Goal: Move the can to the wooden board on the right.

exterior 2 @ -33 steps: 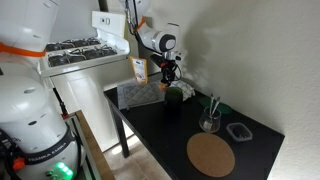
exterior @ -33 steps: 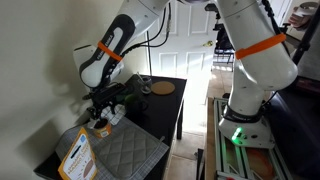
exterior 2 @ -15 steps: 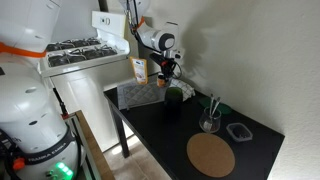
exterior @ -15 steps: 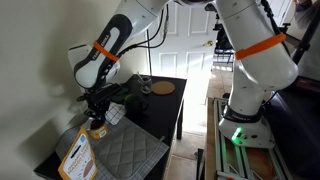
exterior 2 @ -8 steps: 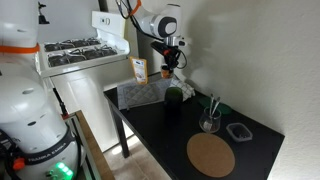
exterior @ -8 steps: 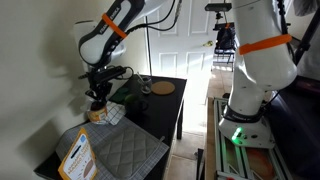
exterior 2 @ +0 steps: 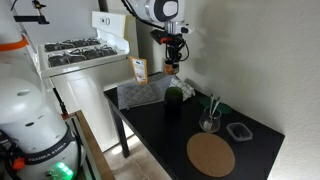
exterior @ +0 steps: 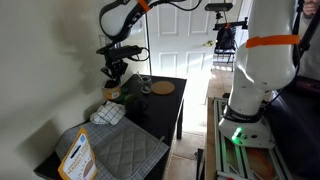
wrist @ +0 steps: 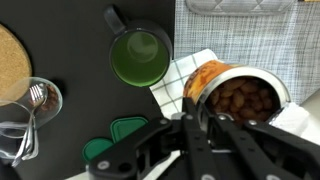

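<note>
I need to use my gripper to set the can down on the far edge of the round wooden board (exterior: 167, 82).
The can (wrist: 238, 96) hangs in the air, orange sides with beans showing in its open top. My gripper (wrist: 197, 112) is shut on its rim. In both exterior views the can (exterior: 112, 93) (exterior 2: 171, 68) is held well above the black table, under the gripper (exterior: 114, 78) (exterior 2: 172, 55). The round wooden board (exterior: 161, 88) (exterior 2: 210, 155) lies flat at the table's other end. In the wrist view only an edge of the board (wrist: 10, 62) shows, at the upper left.
Below the can are a green mug (wrist: 140, 57) (exterior 2: 173, 98), a checked cloth (wrist: 188, 72) (exterior: 108, 113) and a grey quilted mat (exterior: 118, 152) (exterior 2: 140, 94). An orange-and-white packet (exterior: 75, 155) stands on the mat. A glass with utensils (exterior 2: 208, 120) and a clear container (exterior 2: 238, 131) stand near the board.
The arm has lifted the can off the grey mat by the cloth, raised it high and carried it toward the board's end of the table. The grip has stayed shut.
</note>
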`<state>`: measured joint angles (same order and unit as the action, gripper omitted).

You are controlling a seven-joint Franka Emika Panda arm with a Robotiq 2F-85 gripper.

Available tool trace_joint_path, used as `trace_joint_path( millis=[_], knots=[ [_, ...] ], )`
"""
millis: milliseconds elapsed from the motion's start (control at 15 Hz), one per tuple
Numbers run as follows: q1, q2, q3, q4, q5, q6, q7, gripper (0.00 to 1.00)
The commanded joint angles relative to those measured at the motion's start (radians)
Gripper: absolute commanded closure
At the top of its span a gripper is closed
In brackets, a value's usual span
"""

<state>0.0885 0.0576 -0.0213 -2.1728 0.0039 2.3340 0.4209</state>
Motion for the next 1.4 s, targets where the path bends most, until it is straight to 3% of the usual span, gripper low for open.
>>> trace_joint_path(
  millis=[0, 67, 467, 1000, 1333],
  knots=[
    [-0.014, 0.009, 0.019, 0.005, -0.001, -0.003, 0.000, 0.89],
    [-0.012, 0.017, 0.022, 0.006, -0.001, -0.002, 0.000, 0.97],
    [-0.098, -0.101, -0.075, -0.112, -0.181, -0.011, 0.243, 0.97],
    [-0.317, -0.300, -0.160, -0.319, -0.244, -0.153, 0.421, 0.97],
    [-0.462, -0.263, -0.232, -0.415, -0.225, -0.009, 0.503, 0.97]
  ],
)
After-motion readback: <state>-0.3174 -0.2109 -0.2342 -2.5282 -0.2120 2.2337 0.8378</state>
